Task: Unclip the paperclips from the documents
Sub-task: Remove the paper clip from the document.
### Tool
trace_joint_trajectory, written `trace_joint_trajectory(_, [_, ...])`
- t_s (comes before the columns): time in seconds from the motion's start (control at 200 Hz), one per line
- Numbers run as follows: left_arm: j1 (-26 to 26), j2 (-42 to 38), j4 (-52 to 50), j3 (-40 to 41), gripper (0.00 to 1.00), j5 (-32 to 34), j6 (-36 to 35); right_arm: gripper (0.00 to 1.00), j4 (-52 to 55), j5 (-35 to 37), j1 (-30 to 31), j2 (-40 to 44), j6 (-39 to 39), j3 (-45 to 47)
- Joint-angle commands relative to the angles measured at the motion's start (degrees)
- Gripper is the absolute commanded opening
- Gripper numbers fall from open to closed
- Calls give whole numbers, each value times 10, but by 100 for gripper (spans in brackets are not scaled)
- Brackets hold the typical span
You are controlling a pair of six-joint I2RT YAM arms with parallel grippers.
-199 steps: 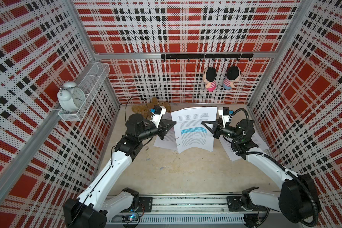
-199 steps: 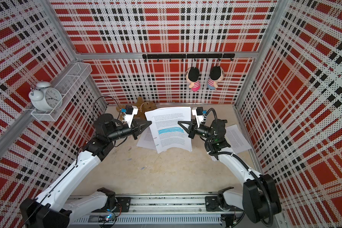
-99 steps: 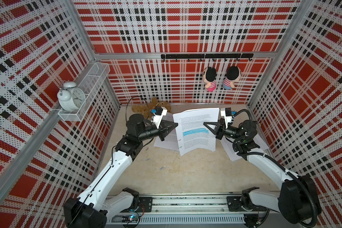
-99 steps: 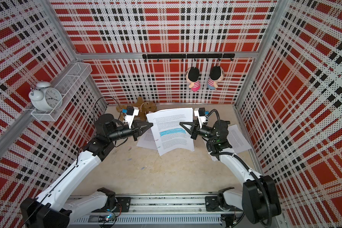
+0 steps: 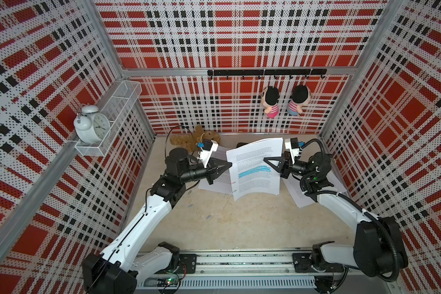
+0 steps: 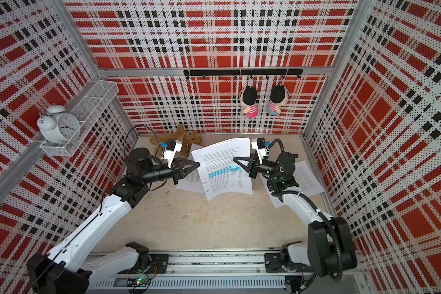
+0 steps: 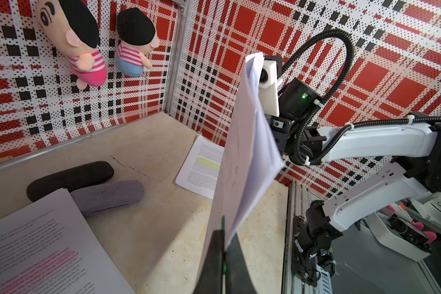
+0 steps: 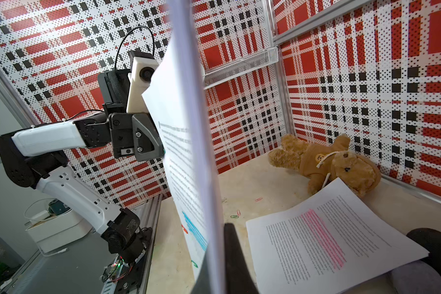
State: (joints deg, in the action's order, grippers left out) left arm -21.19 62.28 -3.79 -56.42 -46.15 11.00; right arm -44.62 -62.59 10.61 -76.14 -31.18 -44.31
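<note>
Next, my left gripper releases the green paperclip on the beige table point(image 5: 206, 209) beside the loose paperclips, before the pink-highlighted document.
A document with a blue highlighted band point(image 5: 255, 168) point(image 6: 224, 168) hangs upright in the air between my two grippers. My left gripper point(image 5: 231, 165) point(image 7: 223, 244) is shut on a green paperclip point(image 7: 223, 224) at the sheet's left edge. My right gripper point(image 5: 264, 159) point(image 8: 220, 229) is shut on the opposite edge of the same stack. Lower on that left edge sit a red clip point(image 8: 184, 229) and a green one point(image 8: 194, 263). A pink-highlighted document point(image 8: 329, 234) and a yellow-highlighted document point(image 7: 204, 165) lie flat on the table.
Loose paperclips point(image 5: 189, 192) point(image 5: 208, 217) lie on the beige table near the left arm. A teddy bear point(image 8: 329, 163) lies at the back left; a dark case point(image 7: 69, 175) and a grey one point(image 7: 107, 193) lie to the right of the pink-highlighted sheets. Two dolls point(image 5: 271, 101) hang on the back wall.
Both grippers and the blue-highlighted document have drifted slightly to the right. Both stay shut.
</note>
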Motion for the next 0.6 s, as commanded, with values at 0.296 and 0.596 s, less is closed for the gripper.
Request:
trace_joint_trajectory(0.296, [22,-43,-41,-21,0,4,-1,0,-48,86,-84,-55,-30,-25])
trace_joint_trajectory(0.596, [23,-58,-61,-15,0,8,-6,0,-56,80,-93,-77,-30,-40])
